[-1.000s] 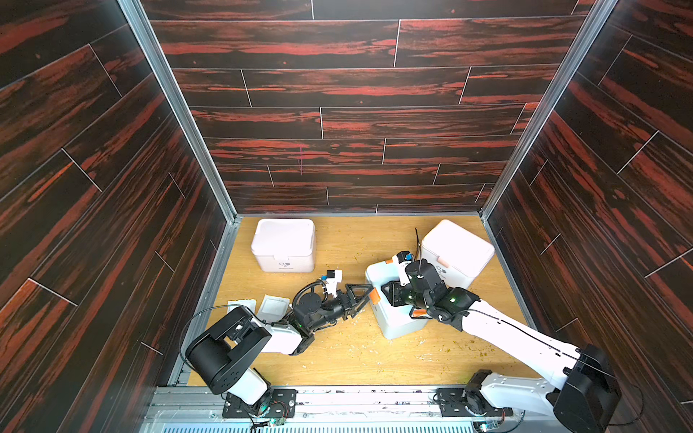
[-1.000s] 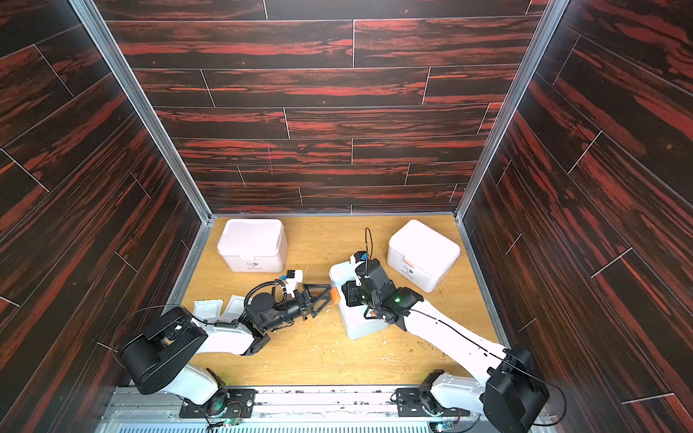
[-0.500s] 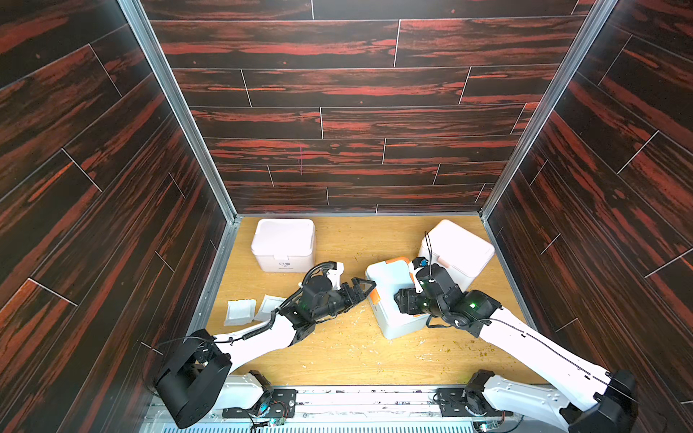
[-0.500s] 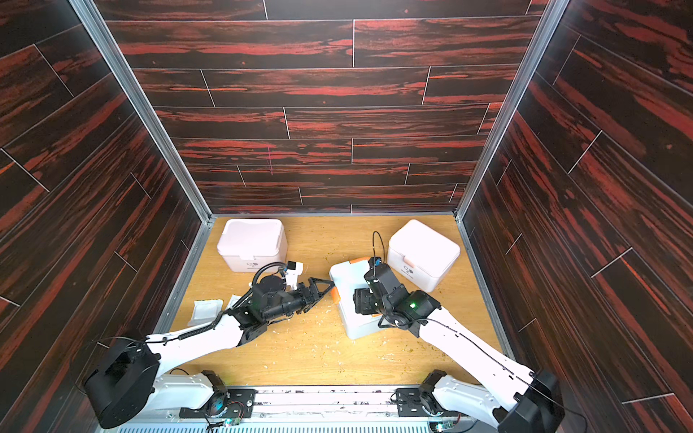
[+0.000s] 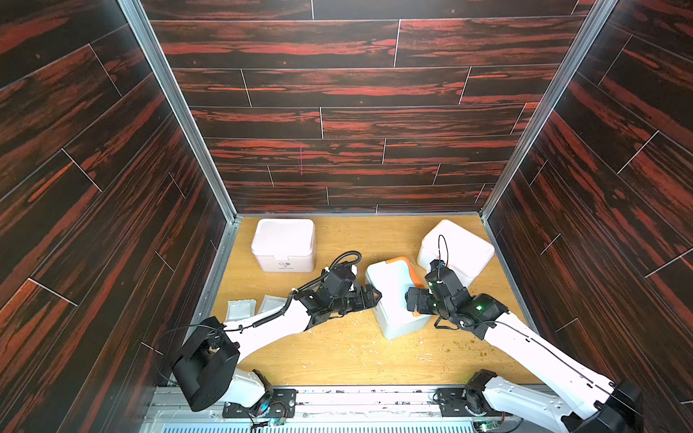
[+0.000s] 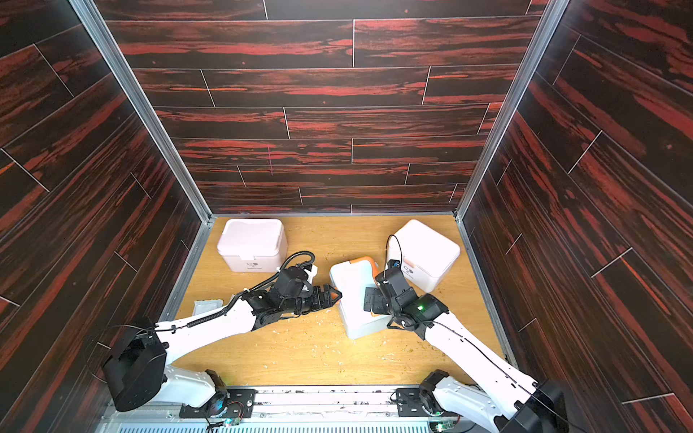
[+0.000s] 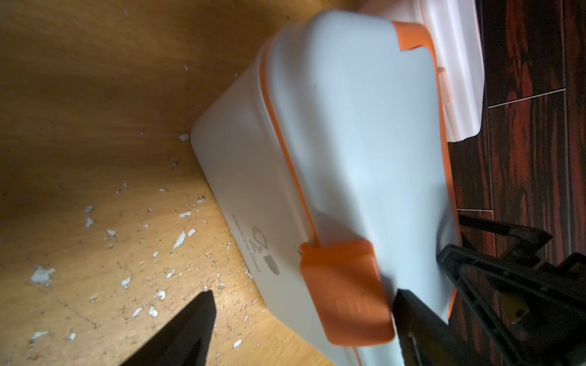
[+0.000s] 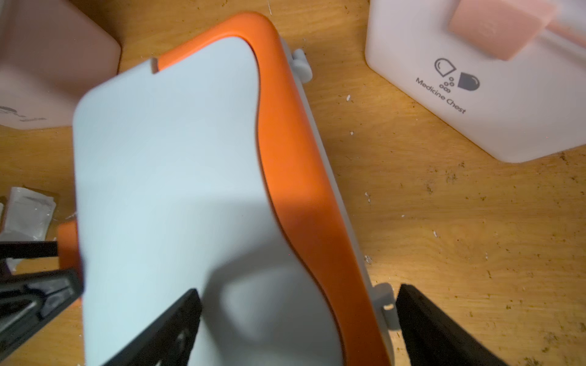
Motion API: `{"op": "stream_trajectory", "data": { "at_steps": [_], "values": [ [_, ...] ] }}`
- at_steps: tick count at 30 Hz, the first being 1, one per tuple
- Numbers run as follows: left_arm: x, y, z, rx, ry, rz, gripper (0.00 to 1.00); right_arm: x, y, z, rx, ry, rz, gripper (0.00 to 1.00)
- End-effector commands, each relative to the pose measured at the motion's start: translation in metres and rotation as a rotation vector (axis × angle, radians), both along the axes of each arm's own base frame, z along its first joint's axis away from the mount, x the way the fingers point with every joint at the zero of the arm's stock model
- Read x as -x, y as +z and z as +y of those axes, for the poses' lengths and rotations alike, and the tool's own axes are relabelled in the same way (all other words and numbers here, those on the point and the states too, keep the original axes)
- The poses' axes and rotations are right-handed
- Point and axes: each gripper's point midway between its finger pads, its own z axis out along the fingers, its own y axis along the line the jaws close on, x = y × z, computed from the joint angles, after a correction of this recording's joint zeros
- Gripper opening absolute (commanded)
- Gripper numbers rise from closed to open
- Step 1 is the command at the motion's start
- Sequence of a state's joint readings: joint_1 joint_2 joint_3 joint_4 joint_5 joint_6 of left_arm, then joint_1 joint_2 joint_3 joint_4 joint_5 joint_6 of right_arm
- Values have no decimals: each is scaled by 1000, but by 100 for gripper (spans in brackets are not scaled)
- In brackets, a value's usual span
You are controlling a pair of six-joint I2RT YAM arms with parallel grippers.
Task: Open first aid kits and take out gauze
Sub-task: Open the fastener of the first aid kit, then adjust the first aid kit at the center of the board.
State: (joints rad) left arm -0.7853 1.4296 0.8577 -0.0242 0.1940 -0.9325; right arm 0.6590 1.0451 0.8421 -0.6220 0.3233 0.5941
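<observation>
The blue kit stands crooked, with the robot's right gripper near its front hinge. The robot should straighten the kit, then the right gripper should take its orange edge farther back (image 8: 297,174).
The pale blue first aid kit (image 5: 392,285) with an orange handle (image 8: 295,177) stands mid-table, lid down. My left gripper (image 5: 376,295) is open at its left side, the jaws straddling the orange latch (image 7: 345,291) without closing on it. My right gripper (image 5: 411,301) is open over the kit's right edge, one finger (image 8: 171,326) above the lid and the other finger (image 8: 428,323) outside the hinge side. Two pinkish kits stand shut, one at back left (image 5: 284,243) and one at back right (image 5: 455,249). Gauze packets (image 5: 240,309) lie flat at the left.
Dark wood-look walls close in the table (image 5: 337,348) on three sides. White and brown crumbs are scattered over the front of the table. The back-right kit (image 8: 491,95) reads "Medicine Chest" and sits close to the blue kit.
My right gripper has opened wide and drawn back to the blue kit's right edge. My left arm has lowered a little at the kit's latch side.
</observation>
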Motion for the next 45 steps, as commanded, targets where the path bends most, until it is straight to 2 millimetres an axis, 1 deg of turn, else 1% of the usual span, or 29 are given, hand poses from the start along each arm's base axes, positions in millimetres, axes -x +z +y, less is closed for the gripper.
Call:
{"op": "stream_trajectory", "data": {
  "at_steps": [1, 5, 9, 13, 16, 17, 19, 22, 25, 29, 31, 33, 37, 40, 42, 43, 45],
  "values": [
    [7, -16, 19, -86, 31, 22, 90, 2, -8, -1, -17, -5, 29, 99],
    [11, -18, 31, -91, 63, 16, 90, 2, -8, -1, -38, 1, 33, 99],
    [10, -19, 39, -101, 94, 3, 89, 3, -8, 3, -64, 19, 35, 99],
    [7, -28, 36, -98, 100, 14, 89, 2, -9, 7, -89, 30, 40, 99],
    [5, -36, 32, -87, 94, 36, 88, 3, -6, 13, -120, 52, 34, 99],
    [5, -36, 31, -80, 92, 39, 88, 2, -4, 14, -131, 59, 29, 99],
    [5, -30, 31, -65, 90, 32, 88, 2, -2, 15, -145, 67, 21, 99],
    [9, -13, 41, -67, 107, 7, 89, -2, 4, 15, -163, 66, -7, 99],
    [10, 2, 62, -86, 176, -34, 93, -8, 4, 14, -181, 66, -34, 99],
    [5, 24, 78, -82, 199, -88, 97, -15, 4, 17, -229, 101, -50, 99],
    [2, 32, 81, -85, 198, -100, 98, -15, 5, 25, -307, 155, -47, 99],
    [0, 39, 79, -63, 194, -110, 99, -14, 2, 33, -380, 200, -26, 98],
    [2, 50, 70, -5, 166, -113, 100, -1, -9, 54, -487, 275, 67, 91],
    [1, 52, 72, 24, 182, -123, 100, 13, -5, 75, -609, 363, 112, 84],
    [0, 54, 74, 48, 201, -134, 100, 18, 0, 87, -663, 402, 130, 78],
    [0, 57, 74, 52, 200, -138, 100, 21, 2, 93, -680, 422, 136, 77],
    [0, 58, 78, 30, 205, -137, 100, 20, 1, 97, -674, 427, 144, 75]
  ]
}}
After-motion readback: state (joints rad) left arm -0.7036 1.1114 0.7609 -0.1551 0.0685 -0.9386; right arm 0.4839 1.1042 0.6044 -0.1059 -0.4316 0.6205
